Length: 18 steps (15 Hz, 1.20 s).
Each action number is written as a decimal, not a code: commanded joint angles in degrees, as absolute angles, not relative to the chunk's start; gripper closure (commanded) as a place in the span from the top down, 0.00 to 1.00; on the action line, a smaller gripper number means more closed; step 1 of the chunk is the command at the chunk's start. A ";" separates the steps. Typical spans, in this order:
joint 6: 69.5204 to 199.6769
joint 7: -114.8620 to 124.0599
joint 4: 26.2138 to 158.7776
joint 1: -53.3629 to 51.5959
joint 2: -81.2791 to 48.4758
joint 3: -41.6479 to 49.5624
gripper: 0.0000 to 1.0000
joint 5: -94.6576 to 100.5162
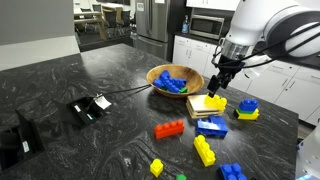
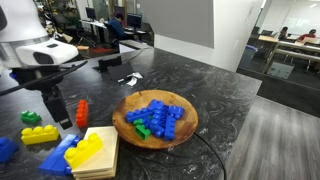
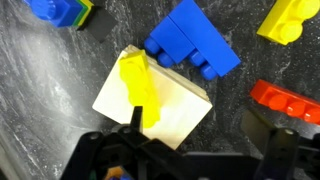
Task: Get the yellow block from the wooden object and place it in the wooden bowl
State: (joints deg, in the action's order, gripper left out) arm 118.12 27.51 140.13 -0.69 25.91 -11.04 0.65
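Observation:
The long sides of the yellow block (image 1: 214,102) (image 3: 144,92) will be gripped by my gripper around the block's middle, where it lies on the wooden object beside the blue brick.
The yellow block (image 3: 137,84) lies on the wooden object (image 3: 170,110), a pale square slab, next to a blue brick (image 3: 195,40) that lies beside the slab. Both exterior views show the block (image 1: 213,101) (image 2: 85,150) on the slab (image 1: 200,105) (image 2: 100,158). My gripper (image 3: 200,135) is open and empty, hovering well above the slab (image 1: 218,88) (image 2: 55,112). In the wrist view one finger shows beside the yellow block, the other off the slab's edge. The wooden bowl (image 1: 155,72) (image 2: 187,125) stands next to the slab and holds several blue bricks and a green one.
Loose bricks lie around the slab on the dark counter: a red one (image 1: 168,129) (image 3: 285,100), a long yellow studded one (image 1: 204,150), a yellow one with a blue piece on top (image 1: 246,110), blue ones (image 1: 211,126). A black device with a cable (image 1: 88,107) lies further off.

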 commanded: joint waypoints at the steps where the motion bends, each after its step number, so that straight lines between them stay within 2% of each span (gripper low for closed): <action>1: 114.95 27.30 141.95 -0.51 27.66 -9.66 1.00 -0.09; 9: 115.78 27.38 141.66 -0.56 26.88 -9.71 1.00 0.50; 18: 123.05 25.11 144.95 1.01 23.43 -6.92 1.00 0.93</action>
State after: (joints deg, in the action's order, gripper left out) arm 120.38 26.83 143.92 0.48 24.22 -7.67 0.83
